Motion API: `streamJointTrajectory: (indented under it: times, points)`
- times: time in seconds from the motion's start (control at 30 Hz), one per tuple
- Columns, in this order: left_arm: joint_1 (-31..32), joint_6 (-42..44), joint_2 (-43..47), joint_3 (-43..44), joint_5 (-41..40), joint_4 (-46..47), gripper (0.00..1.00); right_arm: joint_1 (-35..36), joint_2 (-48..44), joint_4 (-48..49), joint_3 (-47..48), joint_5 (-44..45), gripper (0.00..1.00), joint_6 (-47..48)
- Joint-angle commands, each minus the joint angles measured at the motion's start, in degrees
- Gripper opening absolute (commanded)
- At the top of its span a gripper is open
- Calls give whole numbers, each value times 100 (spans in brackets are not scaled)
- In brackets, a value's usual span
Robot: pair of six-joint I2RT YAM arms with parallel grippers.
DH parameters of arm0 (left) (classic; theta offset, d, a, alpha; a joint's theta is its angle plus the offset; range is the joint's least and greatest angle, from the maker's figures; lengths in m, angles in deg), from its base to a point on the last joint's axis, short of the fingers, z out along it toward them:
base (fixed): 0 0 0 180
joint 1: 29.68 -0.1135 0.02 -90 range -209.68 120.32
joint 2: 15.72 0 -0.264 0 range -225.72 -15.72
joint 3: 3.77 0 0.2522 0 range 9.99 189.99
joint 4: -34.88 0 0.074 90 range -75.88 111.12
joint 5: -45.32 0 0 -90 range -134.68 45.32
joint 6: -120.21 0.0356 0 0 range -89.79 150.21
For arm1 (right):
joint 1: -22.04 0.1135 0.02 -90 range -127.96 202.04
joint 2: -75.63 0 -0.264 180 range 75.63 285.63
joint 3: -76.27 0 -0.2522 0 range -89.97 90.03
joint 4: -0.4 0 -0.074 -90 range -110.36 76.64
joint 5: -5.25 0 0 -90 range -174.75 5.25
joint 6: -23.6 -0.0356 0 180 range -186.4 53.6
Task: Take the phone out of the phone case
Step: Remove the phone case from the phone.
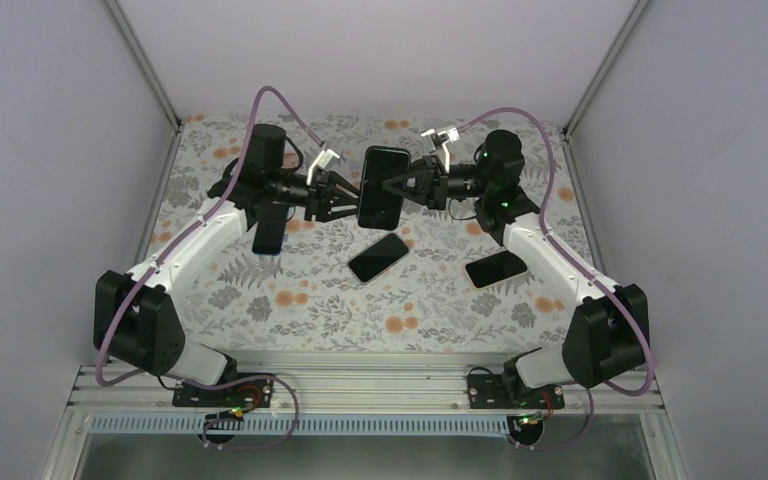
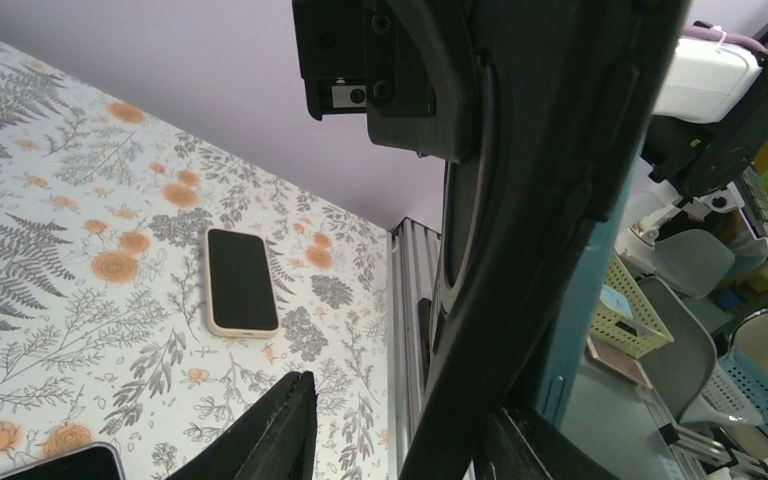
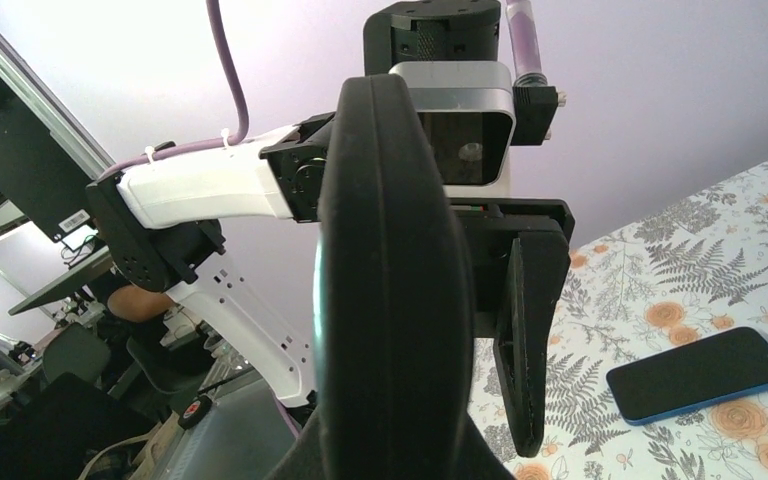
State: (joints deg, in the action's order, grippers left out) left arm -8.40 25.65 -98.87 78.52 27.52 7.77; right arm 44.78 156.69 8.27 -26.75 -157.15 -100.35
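My right gripper is pinching the phone and case together halfway along the case's edge. It should take the phone's near corner (image 1: pixel 395 225) while my left gripper holds the case.
A phone in a black case (image 1: pixel 383 187) is held upright in the air between both arms. My right gripper (image 1: pixel 397 187) is shut on its right edge. In the right wrist view the case edge (image 3: pixel 385 280) fills the middle and rises out of my right gripper (image 3: pixel 390 455). My left gripper (image 1: pixel 348 195) is open around the case's left edge. In the left wrist view the case (image 2: pixel 530 230) leans by the right finger, while the left finger (image 2: pixel 280 430) stands well apart from it. That free finger (image 3: pixel 530 340) also shows in the right wrist view.
Three other phones lie on the floral table (image 1: pixel 290 300): a black one (image 1: pixel 378 257) with a silvery edge in the middle, a beige-cased one (image 1: pixel 496 268) at the right, and a blue-cased one (image 1: pixel 269 228) under the left arm. Walls and aluminium posts stand close on three sides.
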Motion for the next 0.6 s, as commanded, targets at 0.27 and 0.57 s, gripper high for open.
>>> streamJointTrajectory:
  times: [0.27,0.57]
  points:
    - [521,-464,-413,881,-380,1097,37,754,324,320,-415,-851,4,-438]
    - [676,-649,-417,743,-255,1232,29,746,522,534,-348,-837,4,-705]
